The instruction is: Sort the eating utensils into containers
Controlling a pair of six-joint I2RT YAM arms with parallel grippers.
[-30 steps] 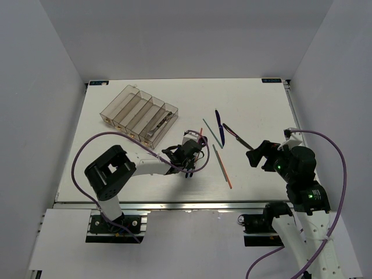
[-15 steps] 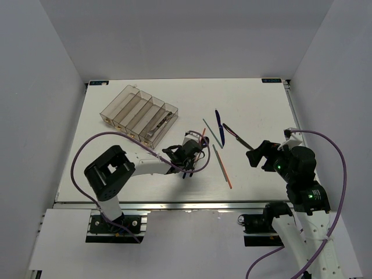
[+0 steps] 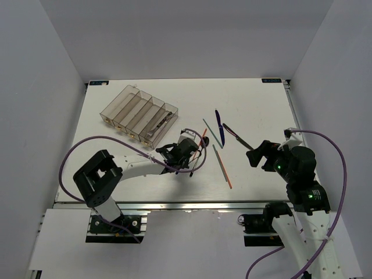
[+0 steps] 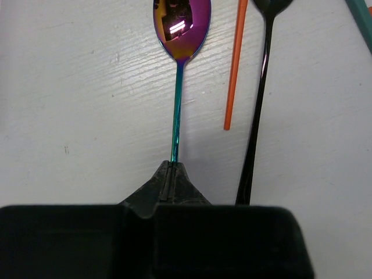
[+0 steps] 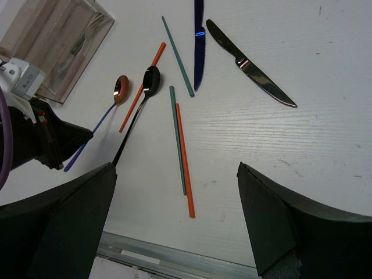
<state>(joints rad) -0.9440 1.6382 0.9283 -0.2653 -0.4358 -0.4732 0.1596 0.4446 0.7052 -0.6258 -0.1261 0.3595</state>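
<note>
I have the pink spoon's teal handle pinched in my left gripper far from the spoon's bowl, so I should open it and take the handle [image 4: 179, 68] close under the spoon's bowl before lifting.
My left gripper [image 4: 168, 172] is shut on the thin teal handle of the pink iridescent spoon [image 4: 181, 26], low over the table; in the top view the left gripper [image 3: 193, 154] is right of the tray. A dark spoon [image 4: 258, 104] and an orange chopstick [image 4: 235, 64] lie just right of the pink spoon. The smoky-brown tray [image 3: 125, 102] stands at the back left with a fork [image 3: 160, 124] in its rightmost compartment. My right gripper [image 5: 174, 168] is open and empty above a green chopstick [image 5: 177, 139] and an orange chopstick [image 5: 184, 160] lying side by side.
A blue knife [image 5: 199, 46], a dark knife [image 5: 250, 67] and another green chopstick [image 5: 177, 55] lie further back on the table. The table's metal front edge [image 5: 163, 256] is close below the right gripper. White walls stand round the table.
My left arm's elbow has swung left and its gripper has shifted slightly left, still shut on the pink spoon. The right arm has not moved.
</note>
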